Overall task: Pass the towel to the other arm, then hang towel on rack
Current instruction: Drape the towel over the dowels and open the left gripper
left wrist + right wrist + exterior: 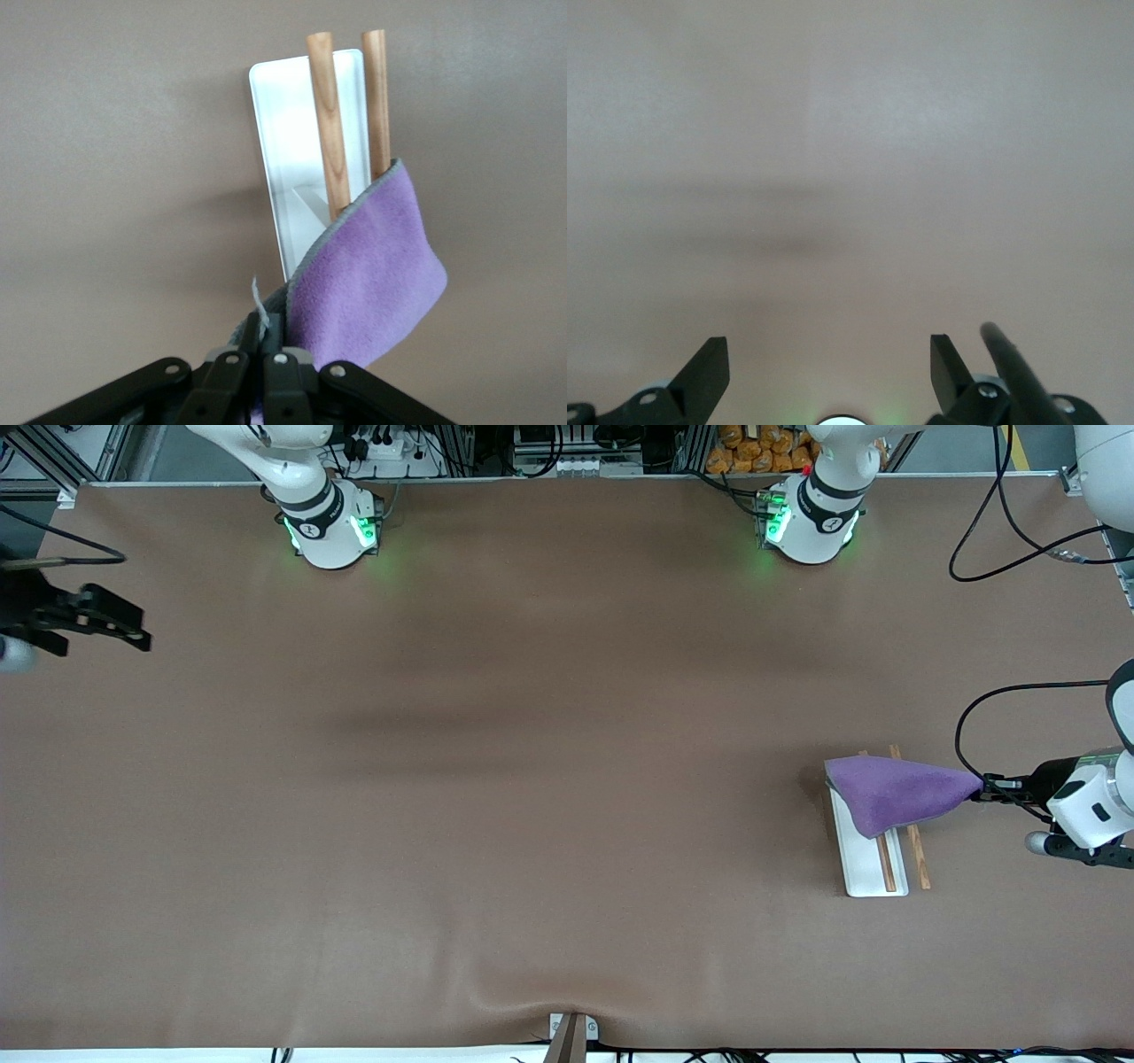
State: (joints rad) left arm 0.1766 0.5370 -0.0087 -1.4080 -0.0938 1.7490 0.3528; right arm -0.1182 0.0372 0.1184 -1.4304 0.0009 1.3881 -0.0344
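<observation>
Next, my left gripper releases the purple towel and leaves it hanging over the nearer half of the rack's wooden rods [875,794] [363,279].
The purple towel [895,793] lies draped over the part of the rack's two wooden rods nearer my left arm's base, pulled out toward the left arm's end of the table. The rack [873,868] is a white base plate with two wooden rods, at the left arm's end. My left gripper [982,788] is shut on a corner of the towel beside the rack. In the left wrist view the towel [372,274] hangs from the gripper [267,323] across the rods [326,124] and base [292,133]. My right gripper [133,627] is open and empty at the right arm's end; its view [829,363] shows only bare table.
The brown table cover [532,779] is bare apart from the rack. Black cables [1001,531] lie near the left arm's base. A small bracket [571,1032] sits at the table edge nearest the front camera.
</observation>
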